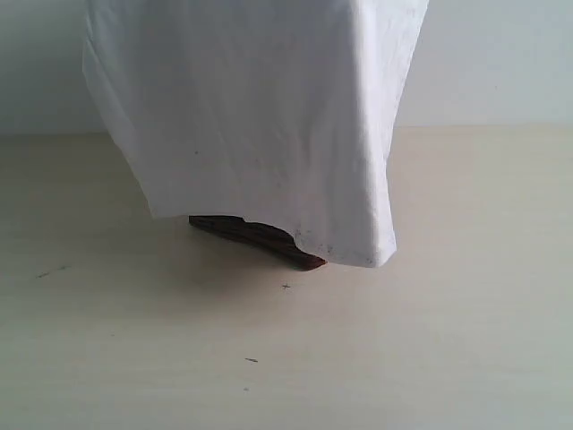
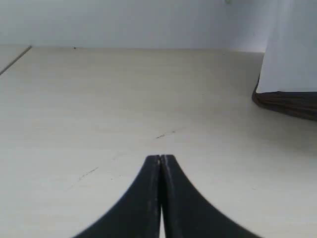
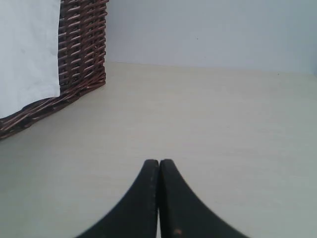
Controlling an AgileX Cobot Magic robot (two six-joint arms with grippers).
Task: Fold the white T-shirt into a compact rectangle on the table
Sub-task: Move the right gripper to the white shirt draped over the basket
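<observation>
I will next close my right gripper on the hanging fold (image 1: pixel 379 190) of the white T-shirt, just above the lowest corner of its hem.
The white T-shirt (image 1: pixel 260 116) hangs draped over a dark wicker basket (image 1: pixel 260 238) at the middle back of the table (image 1: pixel 430 340). Only plain white cloth with a straight hem shows; no lettering or tag is visible. Neither gripper appears in the exterior view. My left gripper (image 2: pixel 161 157) is shut and empty, low over bare table (image 2: pixel 124 99), well apart from the T-shirt (image 2: pixel 292 49) and basket (image 2: pixel 287 103). My right gripper (image 3: pixel 159 161) is also shut with nothing in it, over the table (image 3: pixel 223 124), away from the T-shirt (image 3: pixel 27 54) on the basket (image 3: pixel 81 49).
A pale wall stands behind the table. Small dark scuff marks (image 1: pixel 286 287) dot the surface in front of the basket. A table edge (image 2: pixel 15 58) shows in the left wrist view.
</observation>
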